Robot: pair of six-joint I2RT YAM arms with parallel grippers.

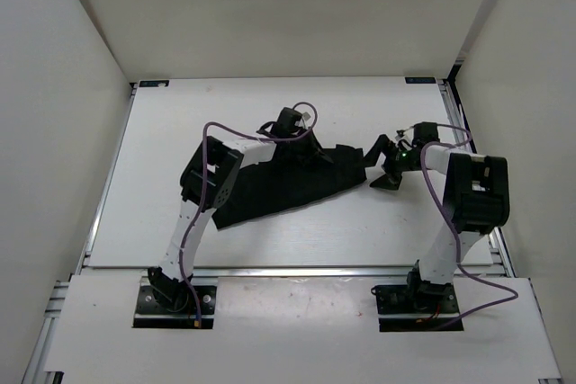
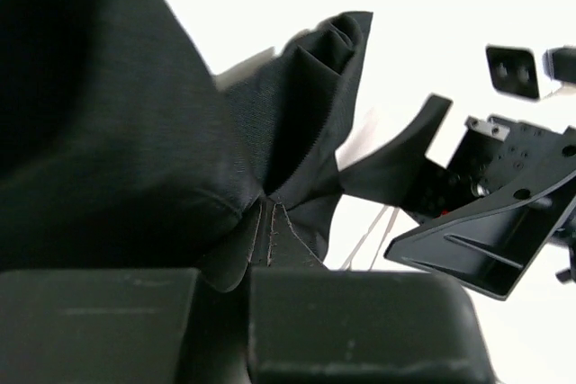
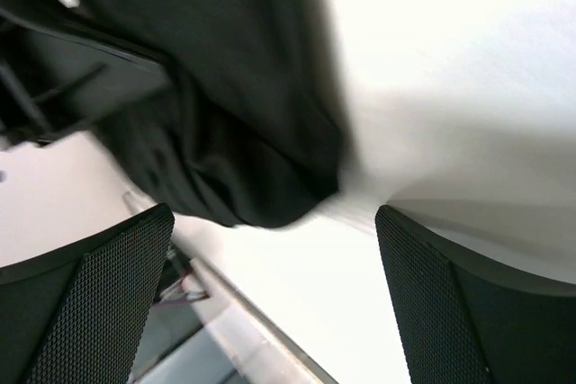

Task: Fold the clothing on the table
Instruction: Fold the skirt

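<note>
The clothing's loose end lies just past the right gripper's open fingers, so the robot should reach further in and close on that loose end [image 1: 358, 176] before folding it over.
The black clothing [image 1: 283, 191] lies spread on the white table [image 1: 162, 132], running from the near left up to a corner at the right. My left gripper [image 1: 297, 146] is at its far edge. In the left wrist view the left gripper [image 2: 225, 272] is shut on a stitched seam of the clothing [image 2: 270, 159], which bunches up above the fingers. My right gripper [image 1: 387, 168] stands open just right of the clothing's right corner. In the right wrist view the right gripper [image 3: 274, 249] has bare table between its fingers, with the clothing [image 3: 243, 132] just ahead of them.
White panels wall the table on three sides. Metal rails [image 1: 101, 195] run along its left and right edges, and one rail [image 3: 243, 330] shows below the right gripper. The right gripper's body [image 2: 486, 213] is close to the left gripper's right.
</note>
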